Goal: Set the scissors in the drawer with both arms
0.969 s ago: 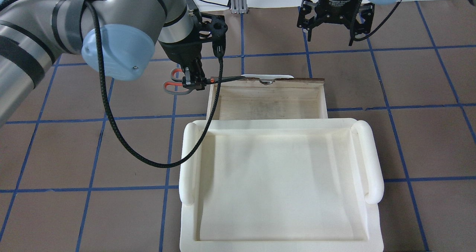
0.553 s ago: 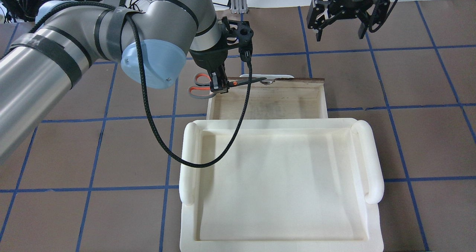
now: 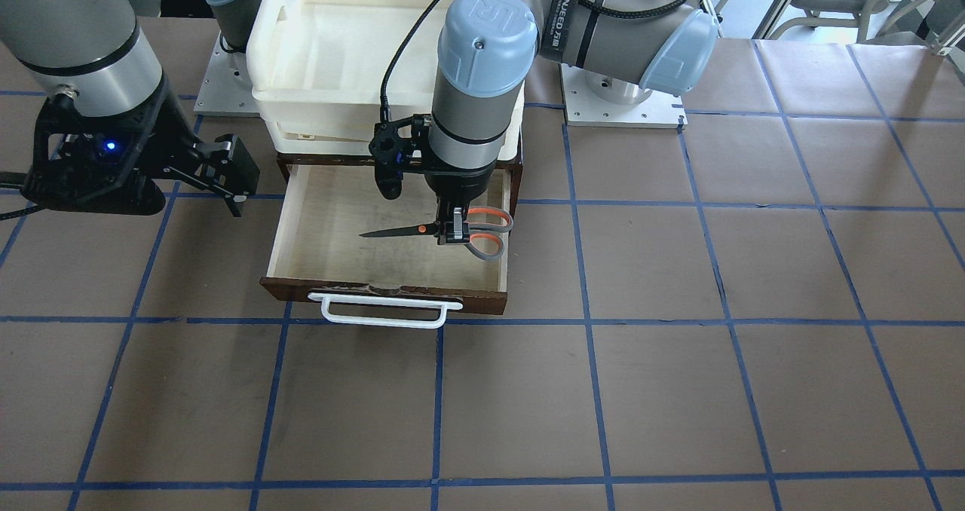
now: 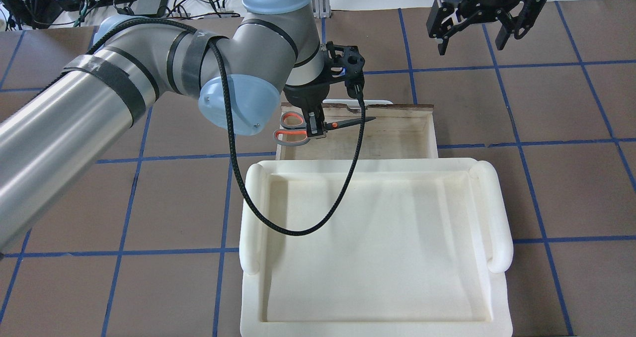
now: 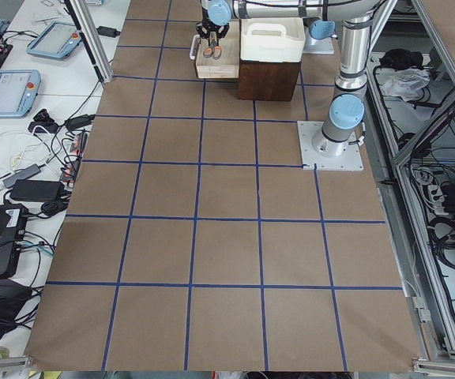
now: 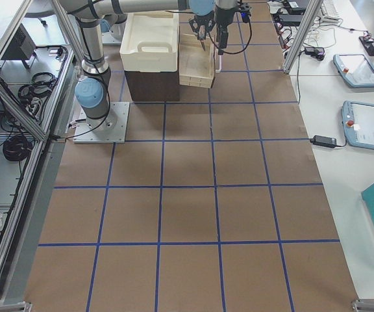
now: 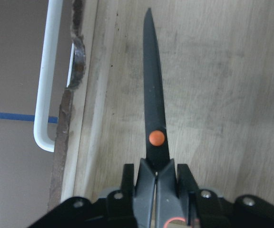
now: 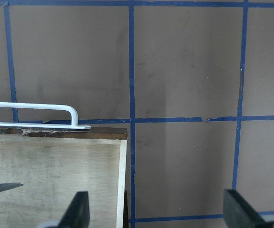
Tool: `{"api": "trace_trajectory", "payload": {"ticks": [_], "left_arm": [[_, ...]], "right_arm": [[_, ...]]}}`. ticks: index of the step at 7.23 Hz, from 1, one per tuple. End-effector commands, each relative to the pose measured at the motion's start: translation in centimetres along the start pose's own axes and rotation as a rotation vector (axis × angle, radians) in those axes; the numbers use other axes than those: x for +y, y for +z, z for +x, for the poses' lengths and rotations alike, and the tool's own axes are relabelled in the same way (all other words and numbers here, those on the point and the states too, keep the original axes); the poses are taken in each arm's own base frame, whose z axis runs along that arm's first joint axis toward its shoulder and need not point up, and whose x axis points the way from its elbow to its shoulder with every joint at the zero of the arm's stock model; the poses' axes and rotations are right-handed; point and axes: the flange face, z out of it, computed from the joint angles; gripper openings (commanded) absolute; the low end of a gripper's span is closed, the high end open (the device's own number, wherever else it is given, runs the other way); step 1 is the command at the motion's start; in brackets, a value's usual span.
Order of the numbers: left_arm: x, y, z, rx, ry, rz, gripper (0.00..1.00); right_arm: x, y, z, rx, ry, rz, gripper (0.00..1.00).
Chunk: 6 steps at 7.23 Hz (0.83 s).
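Next, I let go of the scissors, still level above the open drawer, with my left gripper on the pale plywood bottom in the middle of the open drawer [image 3: 420, 224].
My left gripper [image 4: 316, 128] is shut on the scissors [image 4: 325, 126] just behind the orange pivot dot. It holds them level above the open drawer [image 4: 430, 128], blades pointing across its pale inside, grey and orange handles over the drawer's side wall. From the front the scissors [image 3: 422, 231] hang over the drawer [image 3: 290, 217] near its white bar handle [image 3: 383, 316]. The left wrist view shows the shut blades [image 7: 153, 99] over the plywood floor [image 7: 222, 85]. My right gripper [image 4: 474, 24] is open and empty, high beyond the drawer's far corner; its fingertips [image 8: 80, 211] frame the drawer corner.
A cream-white plastic tray [image 4: 497, 217] sits on top of the dark wood box, covering the drawer's rear part. The table is brown with a blue tape grid [image 4: 412, 71]. The left arm's black cable [image 4: 298, 230] loops over the tray.
My left gripper has carried the scissors rightward and nearer, from beside the drawer's left wall to over its inside. My right gripper has drifted right and farther up the view.
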Motion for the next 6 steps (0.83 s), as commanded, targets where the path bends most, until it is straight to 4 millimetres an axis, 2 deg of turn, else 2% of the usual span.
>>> {"api": "trace_trajectory", "payload": {"ticks": [1, 4, 6], "left_arm": [[-0.6, 1.1, 0.7, 0.016, 0.005, -0.009, 0.00], [-0.6, 2.7, 0.9, 0.044, 0.025, -0.018, 0.00], [-0.7, 3.3, 0.8, 0.055, 0.021, -0.020, 0.00]], "right_arm": [[0.1, 0.0, 0.2, 0.000, -0.003, -0.003, 1.00], [0.6, 0.0, 0.0, -0.001, -0.007, -0.022, 1.00], [0.9, -0.4, 0.1, -0.010, -0.069, -0.013, 1.00]]}}
